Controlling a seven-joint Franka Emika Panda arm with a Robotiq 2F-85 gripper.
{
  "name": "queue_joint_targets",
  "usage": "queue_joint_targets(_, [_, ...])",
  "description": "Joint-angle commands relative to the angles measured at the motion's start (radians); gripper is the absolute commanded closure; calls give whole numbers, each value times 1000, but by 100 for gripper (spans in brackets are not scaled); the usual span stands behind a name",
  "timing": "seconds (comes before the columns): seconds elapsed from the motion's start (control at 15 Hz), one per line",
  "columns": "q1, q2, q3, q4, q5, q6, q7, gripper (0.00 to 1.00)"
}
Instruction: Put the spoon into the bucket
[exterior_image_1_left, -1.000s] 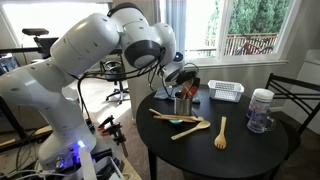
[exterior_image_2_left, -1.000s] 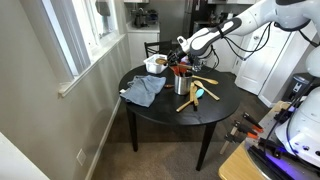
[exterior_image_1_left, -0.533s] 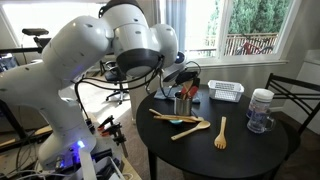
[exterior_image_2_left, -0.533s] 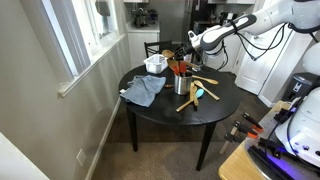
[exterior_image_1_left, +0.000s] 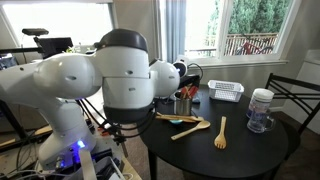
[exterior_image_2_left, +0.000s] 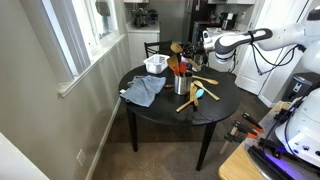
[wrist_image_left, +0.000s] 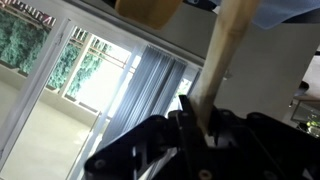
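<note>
The wooden spoon will be released in the small silver bucket (exterior_image_1_left: 184, 102), among red-part utensils.
My gripper (wrist_image_left: 200, 115) is shut on the pale handle of a wooden spoon (wrist_image_left: 225, 40), which runs out at the top edge of the wrist view. In an exterior view the gripper (exterior_image_2_left: 200, 44) holds the spoon (exterior_image_2_left: 176, 47) in the air above the table, higher than the small silver bucket (exterior_image_2_left: 183, 85). The bucket holds some utensils with red parts. In an exterior view the bucket (exterior_image_1_left: 183, 104) stands just past my arm's bulk, which hides most of the gripper.
Wooden utensils and a teal spoon (exterior_image_1_left: 176, 122) lie on the round black table (exterior_image_1_left: 250, 150). A white slotted basket (exterior_image_1_left: 226, 92) and a clear jar (exterior_image_1_left: 261, 110) stand near the far side. A blue cloth (exterior_image_2_left: 143, 90) and a white container (exterior_image_2_left: 155, 64) are there too.
The arm has swung round, and its bulk now fills one exterior view. The gripper has moved away from the bucket and higher, with the wooden spoon in it.
</note>
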Motion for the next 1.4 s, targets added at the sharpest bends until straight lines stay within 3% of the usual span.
queue_joint_targets(0.0, [-84, 248, 88, -7, -71, -176, -154, 91])
queue_joint_targets(0.07, [-61, 100, 100, -109, 155, -102, -251, 91])
queue_joint_targets(0.47, [-65, 105, 271, -92, 593, -327, -580, 91])
queue_joint_targets(0.67, [-55, 85, 260, 22, 833, -479, -784, 92])
queue_joint_targets(0.8, [-47, 78, 204, 109, 964, -578, -916, 92])
queue_joint_targets(1.07, [-30, 79, 104, 242, 1047, -727, -1013, 92])
queue_joint_targets(1.33, [-18, 82, 63, 306, 1064, -809, -1029, 92])
